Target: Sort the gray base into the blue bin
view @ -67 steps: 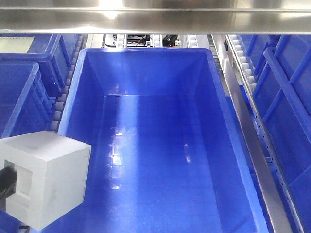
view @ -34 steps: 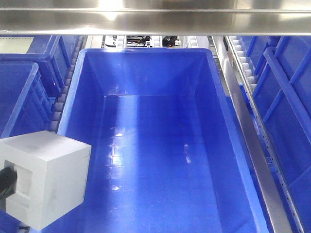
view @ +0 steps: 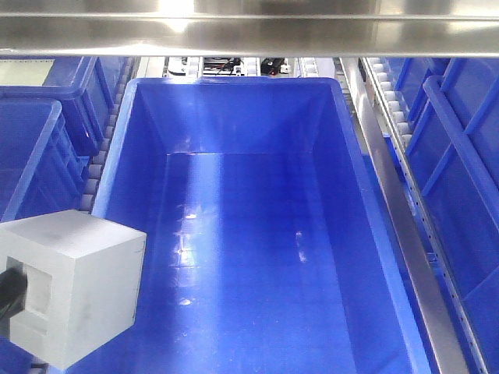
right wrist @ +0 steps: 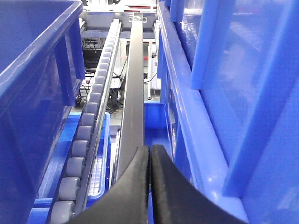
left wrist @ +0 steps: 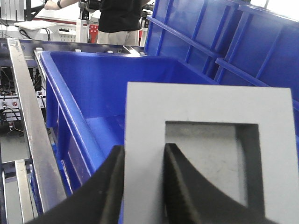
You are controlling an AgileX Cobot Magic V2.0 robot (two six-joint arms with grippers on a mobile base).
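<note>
The robot's left gripper needs to release the gray base on the blue bin's bottom between the shiny glare patches (view: pixel 239 245), close to the middle.
The gray base (view: pixel 74 284) hangs at the lower left of the front view, over the near left rim of the blue bin (view: pixel 351 167). Its face with the square recess points left. My left gripper (left wrist: pixel 144 161) is shut on the gray base (left wrist: pixel 210 105): one finger (left wrist: pixel 110 186) lies outside the block's wall, the other finger sits inside the recess. The blue bin (left wrist: pixel 65 93) lies open and empty just behind the block. My right gripper (right wrist: pixel 150 161) is shut and empty, beside the bin above a metal rail. It does not show in the front view.
More blue bins stand at the left (view: pixel 31 148) and right (view: pixel 460 156). Roller tracks (right wrist: pixel 86 135) and metal rails (view: pixel 405 226) run between them. A steel shelf bar (view: pixel 249 31) crosses the top. A person (left wrist: pixel 119 18) stands beyond the bin's far end.
</note>
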